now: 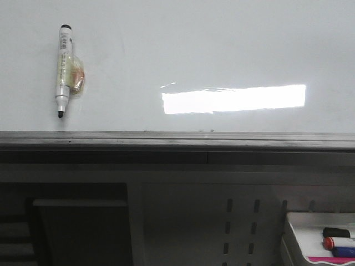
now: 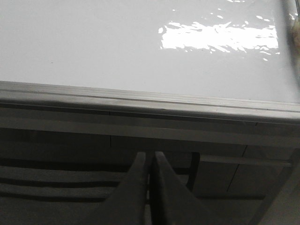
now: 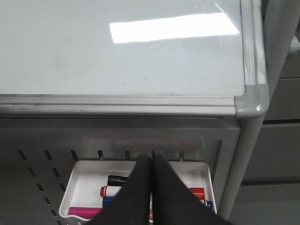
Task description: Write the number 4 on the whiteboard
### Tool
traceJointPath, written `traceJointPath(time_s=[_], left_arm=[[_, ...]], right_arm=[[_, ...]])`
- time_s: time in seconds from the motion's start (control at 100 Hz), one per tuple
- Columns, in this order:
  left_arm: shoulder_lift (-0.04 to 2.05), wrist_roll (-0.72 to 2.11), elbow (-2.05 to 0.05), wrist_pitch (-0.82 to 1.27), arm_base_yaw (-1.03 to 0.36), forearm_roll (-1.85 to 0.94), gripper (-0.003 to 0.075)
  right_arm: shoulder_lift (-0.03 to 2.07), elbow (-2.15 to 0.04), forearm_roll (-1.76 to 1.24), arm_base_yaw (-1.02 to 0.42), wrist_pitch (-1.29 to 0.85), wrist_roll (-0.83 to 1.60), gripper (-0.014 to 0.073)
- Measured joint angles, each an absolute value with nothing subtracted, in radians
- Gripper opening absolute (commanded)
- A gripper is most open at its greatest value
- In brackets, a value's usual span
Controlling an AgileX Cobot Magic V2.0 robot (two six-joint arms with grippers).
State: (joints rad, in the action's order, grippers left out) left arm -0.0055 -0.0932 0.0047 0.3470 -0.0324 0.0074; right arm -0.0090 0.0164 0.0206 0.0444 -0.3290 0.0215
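The robot's left gripper should next grab the white marker on the whiteboard by its body (image 1: 64, 81) next to the yellowish wad, toward the marker's black tip.
The whiteboard (image 1: 183, 50) is glossy white with a bright glare patch and a grey edge rail (image 1: 177, 138). No number 4 shows on it. A white marker (image 1: 64, 69) with a black tip lies on the board at the far left, tip toward the rail, with a yellowish wad beside it. The board also shows in the left wrist view (image 2: 93, 42) and the right wrist view (image 3: 117, 56). My left gripper (image 2: 151, 157) is shut and empty below the rail. My right gripper (image 3: 151, 155) is shut and empty above the white marker tray (image 3: 79, 180). Neither gripper shows in the front view.
The white tray (image 1: 299, 235) at the lower right holds several markers: black, red-capped, blue and pink. A grey perforated panel (image 1: 238, 227) lies below the rail. The board's rounded corner (image 3: 253, 101) and a grey post (image 3: 276, 56) stand at its right end.
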Motion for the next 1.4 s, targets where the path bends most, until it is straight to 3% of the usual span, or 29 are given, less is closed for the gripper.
traceJointPath(time_s=[1.4], left_arm=[[-0.005, -0.093, 0.005, 0.334, -0.032, 0.049, -0.0020]], right_arm=[[-0.009, 0.015, 0.034, 0.044, -0.272, 0.023, -0.0066]])
